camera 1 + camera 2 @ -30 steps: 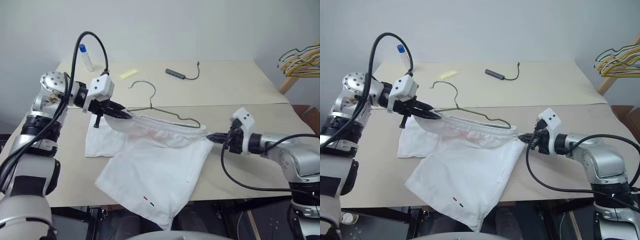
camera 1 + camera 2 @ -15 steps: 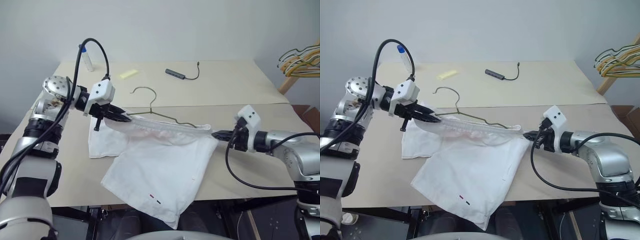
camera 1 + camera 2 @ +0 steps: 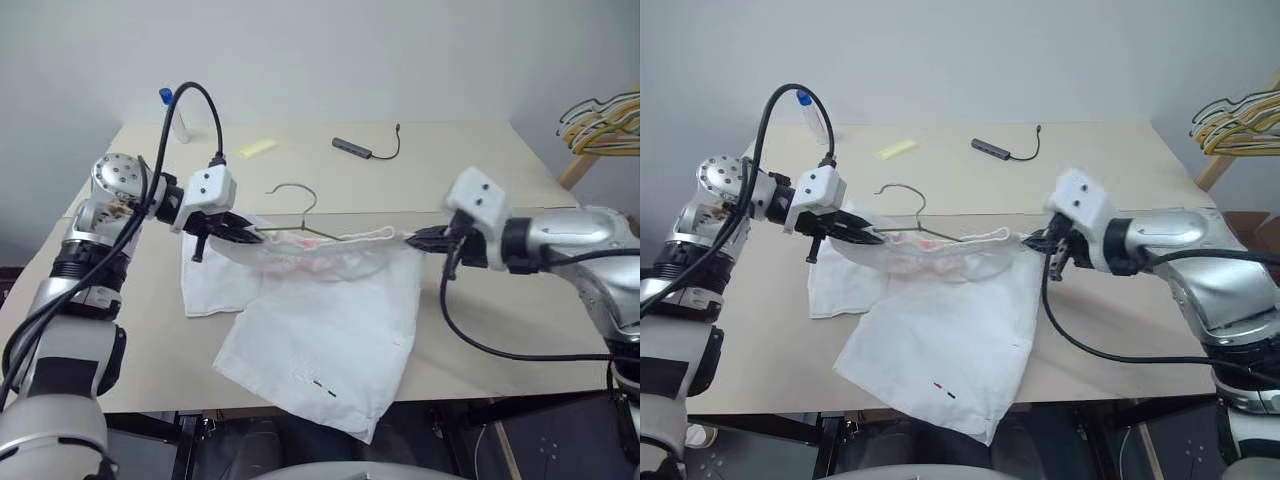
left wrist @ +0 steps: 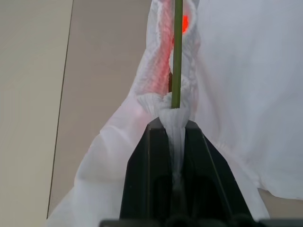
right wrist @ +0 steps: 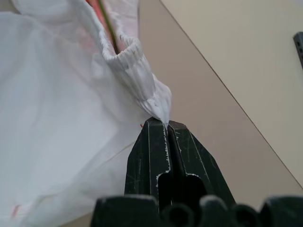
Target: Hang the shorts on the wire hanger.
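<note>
My right fingers pinch only the waistband's outer edge, so they should open and grip the waistband deeper, by the wire hanger's end [image 5: 116, 50], before carrying both.
White shorts [image 3: 330, 320] hang by their gathered waistband [image 3: 320, 245] between my two grippers above the table, legs trailing onto the tabletop. My left gripper [image 3: 252, 236] is shut on the waistband's left end [image 4: 173, 118]. My right gripper [image 3: 415, 238] is shut on its right end [image 5: 158, 101]. The thin olive wire hanger [image 3: 296, 195] sits inside the waistband, its hook sticking up behind the cloth; its wire [image 4: 177, 52] runs along the pink-tinted inside of the band. The waistband sags in loose folds between the grippers.
On the far side of the beige table [image 3: 470, 180] lie a dark cable adapter [image 3: 352, 148], a yellow note [image 3: 257, 148] and a blue-capped bottle [image 3: 172, 112]. A bunch of yellowish hangers [image 3: 600, 118] hangs at the far right.
My right gripper has risen and swung left toward the left gripper, rolling its wrist, so the taut waistband has gone slack and bunched. The left gripper has held still.
</note>
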